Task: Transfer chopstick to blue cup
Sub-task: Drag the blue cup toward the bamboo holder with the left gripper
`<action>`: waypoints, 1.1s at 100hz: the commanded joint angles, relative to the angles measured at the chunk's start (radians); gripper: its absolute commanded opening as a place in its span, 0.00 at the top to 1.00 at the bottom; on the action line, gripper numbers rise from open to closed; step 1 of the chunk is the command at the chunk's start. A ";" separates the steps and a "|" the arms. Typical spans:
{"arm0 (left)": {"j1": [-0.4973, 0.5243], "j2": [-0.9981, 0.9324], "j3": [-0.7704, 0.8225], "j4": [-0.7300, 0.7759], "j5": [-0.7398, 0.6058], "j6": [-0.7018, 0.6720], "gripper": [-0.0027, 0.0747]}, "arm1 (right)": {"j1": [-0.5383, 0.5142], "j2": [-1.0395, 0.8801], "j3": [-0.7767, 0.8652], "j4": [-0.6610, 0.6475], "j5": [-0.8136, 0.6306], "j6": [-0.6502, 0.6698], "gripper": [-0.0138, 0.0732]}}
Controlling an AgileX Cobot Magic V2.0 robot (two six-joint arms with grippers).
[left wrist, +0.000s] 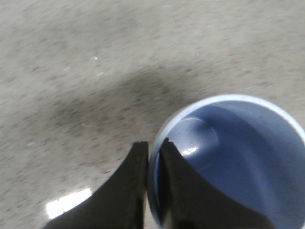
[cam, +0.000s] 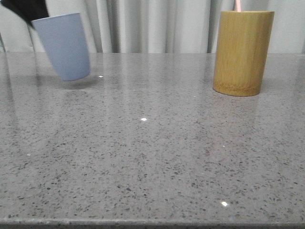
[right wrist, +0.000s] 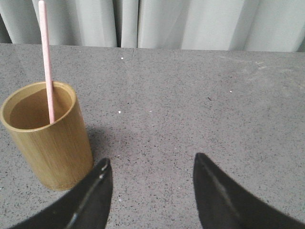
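Observation:
The robot's left gripper will set the blue cup down on the grey table a short gap from the bamboo holder (cam: 156, 88).
The blue cup (cam: 65, 45) is at the far left, tilted, its base just above its shadow on the table. My left gripper (cam: 31, 20) is shut on the cup's rim, one finger inside and one outside; the left wrist view shows the pinch (left wrist: 153, 144) and the empty cup (left wrist: 238, 157). One pale pink chopstick (right wrist: 46, 62) stands in the bamboo holder (right wrist: 47, 138); only its tip (cam: 237, 5) shows above the holder (cam: 242, 52) in the front view. My right gripper (right wrist: 151, 160) is open and empty, beside the holder, out of the front view.
The grey speckled table (cam: 152, 152) stretches between the cup and the holder. Pale curtains (cam: 152, 24) hang behind the table's far edge. The front edge of the table runs along the bottom of the front view.

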 commanded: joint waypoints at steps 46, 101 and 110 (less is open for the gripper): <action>-0.252 0.132 -0.253 -0.012 -0.002 -0.090 0.99 | -0.006 -0.001 -0.035 0.001 -0.065 -0.003 0.38; -0.260 0.144 -0.312 -0.018 0.021 -0.096 0.48 | -0.006 -0.001 -0.035 0.001 -0.060 -0.003 0.38; -0.260 0.144 -0.349 -0.018 0.040 -0.096 0.43 | -0.006 -0.001 -0.035 0.001 -0.060 -0.003 0.38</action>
